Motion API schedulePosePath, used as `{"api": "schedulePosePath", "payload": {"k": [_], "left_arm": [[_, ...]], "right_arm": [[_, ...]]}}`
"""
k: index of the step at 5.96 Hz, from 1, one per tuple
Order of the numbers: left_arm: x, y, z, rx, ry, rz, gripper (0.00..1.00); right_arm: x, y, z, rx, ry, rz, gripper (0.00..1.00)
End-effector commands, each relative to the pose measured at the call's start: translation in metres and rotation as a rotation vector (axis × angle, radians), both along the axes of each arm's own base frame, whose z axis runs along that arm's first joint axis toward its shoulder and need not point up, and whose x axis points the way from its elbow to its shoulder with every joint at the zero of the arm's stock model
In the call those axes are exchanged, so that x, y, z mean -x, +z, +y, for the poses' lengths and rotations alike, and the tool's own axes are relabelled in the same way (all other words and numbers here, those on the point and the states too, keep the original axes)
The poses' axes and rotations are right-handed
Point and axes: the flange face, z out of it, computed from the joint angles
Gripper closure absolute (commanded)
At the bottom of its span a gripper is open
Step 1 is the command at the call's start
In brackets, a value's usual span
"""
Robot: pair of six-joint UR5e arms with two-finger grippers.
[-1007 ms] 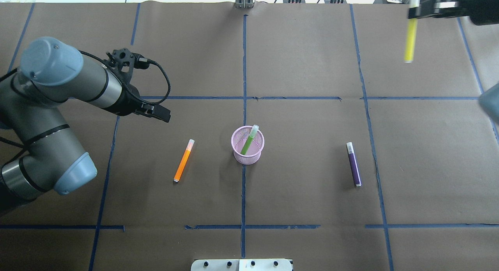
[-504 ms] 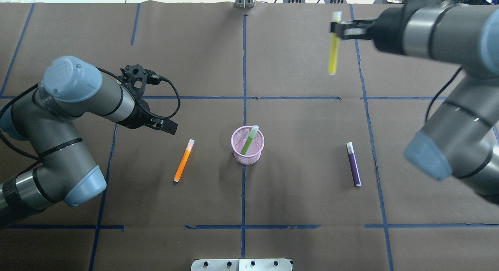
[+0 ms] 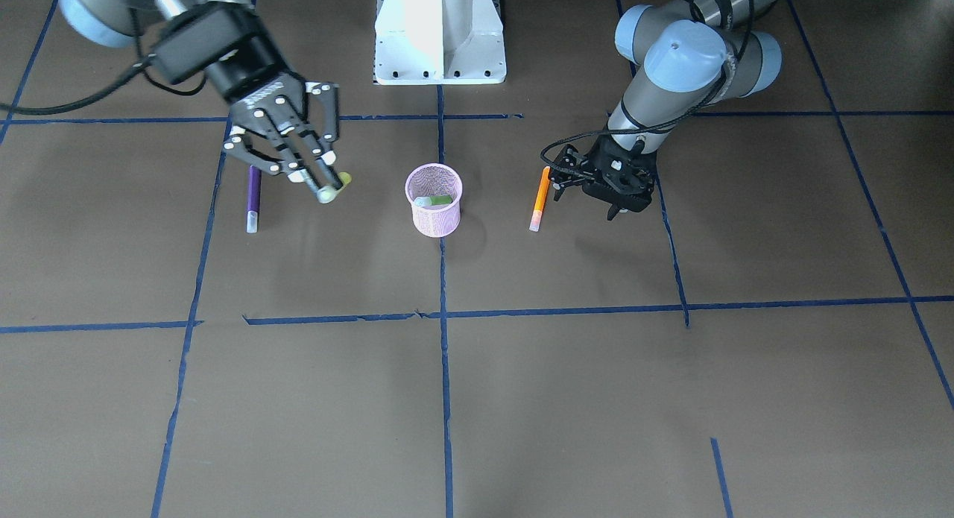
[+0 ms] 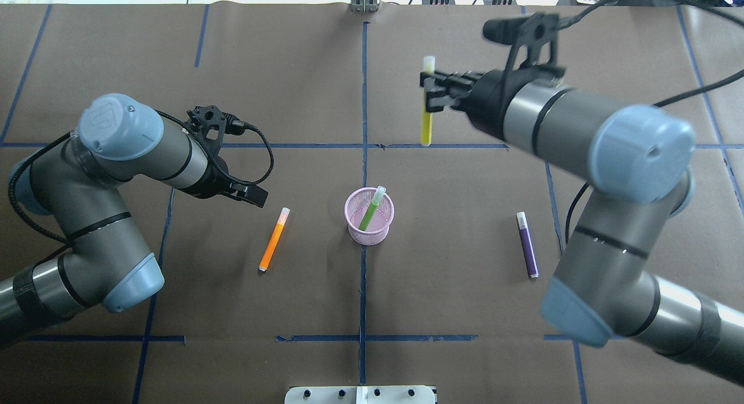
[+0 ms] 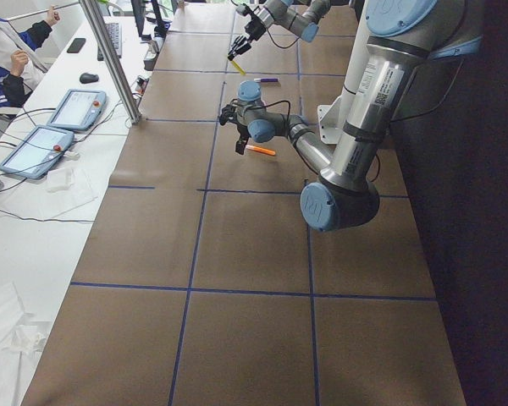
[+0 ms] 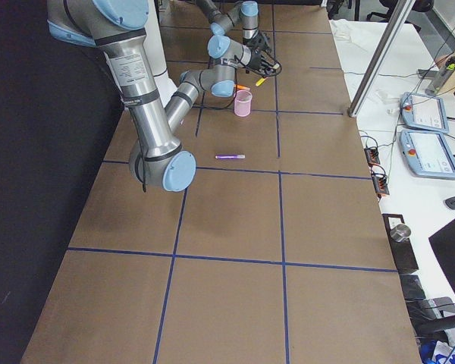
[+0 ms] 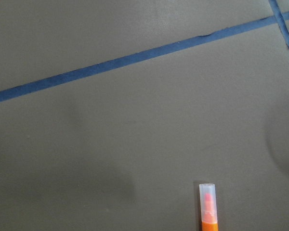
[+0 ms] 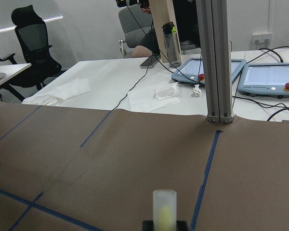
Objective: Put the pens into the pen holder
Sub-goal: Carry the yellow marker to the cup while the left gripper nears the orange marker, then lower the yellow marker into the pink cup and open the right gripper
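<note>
My right gripper will let go of the yellow pen in the pink mesh pen holder (image 3: 444, 196), against the green pen. The yellow pen is now held aslant to the right of the holder.
The pink mesh pen holder (image 4: 369, 224) (image 3: 434, 212) stands at the table's centre with the green pen (image 4: 369, 209) leaning in it. The orange pen (image 4: 273, 241) (image 3: 539, 197) (image 7: 208, 207) lies left of the holder. The purple pen (image 4: 528, 246) (image 3: 253, 196) lies to its right. My right gripper (image 4: 431, 90) (image 3: 322, 184) is shut on a yellow pen (image 4: 427, 116) (image 8: 164, 207), which hangs aslant in the air to the right of the holder. My left gripper (image 4: 256, 195) (image 3: 618, 205) hovers just left of the orange pen's cap end. Its jaws are wide open.
Blue tape lines cross the brown paper table cover. The robot's white base (image 3: 440, 33) sits at the near edge. A metal post (image 4: 364, 0) stands at the far edge. Tablets (image 5: 76, 108) and an operator are on a side desk beyond.
My right arm has swung left from the far right corner, carrying the yellow pen toward the middle. My left gripper has moved right and closer to the orange pen.
</note>
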Motion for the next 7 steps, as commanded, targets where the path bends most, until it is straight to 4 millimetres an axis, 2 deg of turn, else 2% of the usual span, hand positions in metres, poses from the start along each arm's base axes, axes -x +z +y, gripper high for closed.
{"api": "schedulePosePath", "payload": {"k": [1,2,3,4,5,7], "left_arm": [[-0.001,0.001,0.000,0.000,0.002,-0.002,0.00],[-0.001,0.001,0.000,0.001,0.001,-0.002,0.00],[-0.002,0.004,0.000,0.004,0.001,-0.005,0.00],[-0.002,0.003,-0.001,0.003,0.001,-0.004,0.00],[-0.002,0.002,-0.001,0.002,0.001,-0.003,0.00],[-0.003,0.001,-0.001,0.001,0.001,-0.002,0.00]], "right_arm": [[0.040,-0.008,0.016,-0.020,-0.017,0.023,1.00],[0.065,-0.009,0.024,-0.021,0.025,0.041,1.00],[0.081,-0.008,0.030,-0.019,0.013,0.049,1.00],[0.085,-0.003,0.034,-0.017,0.002,0.060,1.00],[0.092,0.011,0.045,-0.010,-0.019,0.080,1.00],[0.102,0.019,0.051,-0.008,-0.024,0.101,1.00]]}}
